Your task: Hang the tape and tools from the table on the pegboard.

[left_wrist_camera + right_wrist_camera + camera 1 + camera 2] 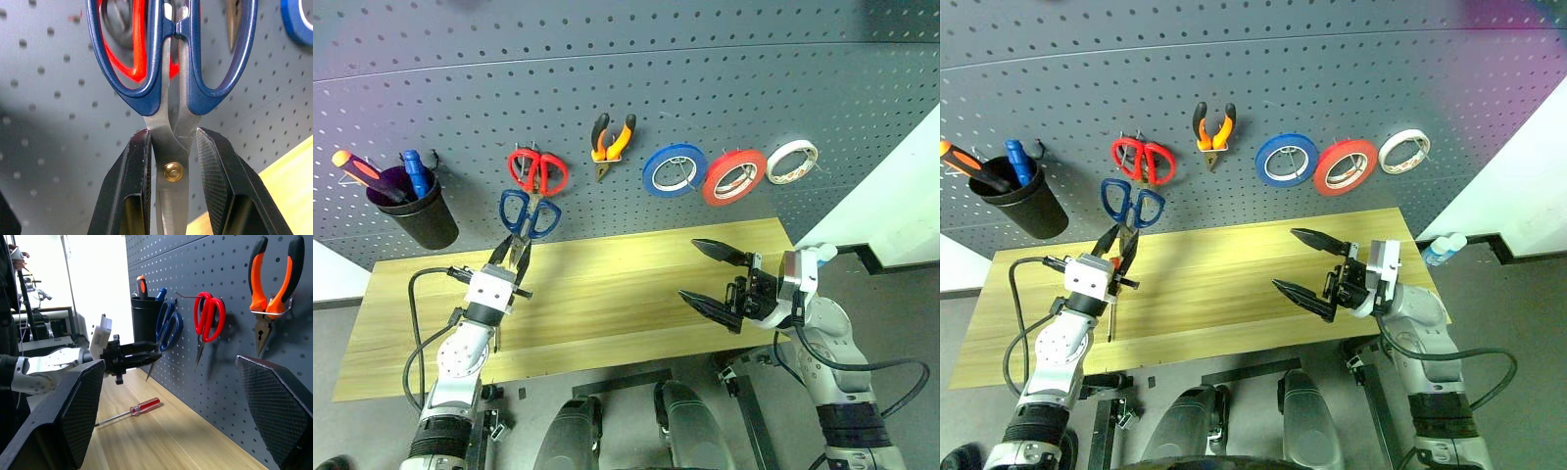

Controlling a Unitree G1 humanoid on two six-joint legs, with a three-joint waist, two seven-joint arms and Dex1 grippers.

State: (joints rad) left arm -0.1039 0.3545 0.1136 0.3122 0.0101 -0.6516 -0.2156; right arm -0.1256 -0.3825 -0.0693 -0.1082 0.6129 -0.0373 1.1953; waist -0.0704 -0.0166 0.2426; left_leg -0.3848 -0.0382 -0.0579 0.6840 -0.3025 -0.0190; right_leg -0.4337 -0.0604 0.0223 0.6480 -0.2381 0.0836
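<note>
The red scissors are hanging. Next, my left gripper releases the dark blue-handled scissors, now held up a little way off the pegboard, on the hook (537, 200) (165, 88), in front of those red scissors.
My left gripper (516, 257) is shut on the blades of the dark blue-handled scissors (529, 213). It holds them handles up a little way off the pegboard (607, 69), just below the hanging red scissors (538, 171). The orange-and-black pliers (613, 142) hang on a hook. The red tape (734, 176) hangs to the right of a blue roll (674, 168). A slim red-handled screwdriver (145, 407) lies on the table (626, 294) near the left arm. My right gripper (710, 277) stands open over the table's right part, holding nothing.
A black cup (416, 211) on the board's left holds an orange and a blue screwdriver. A white tape ring (792, 161) hangs at the far right. A plastic bottle (1442, 247) stands past the table's right end.
</note>
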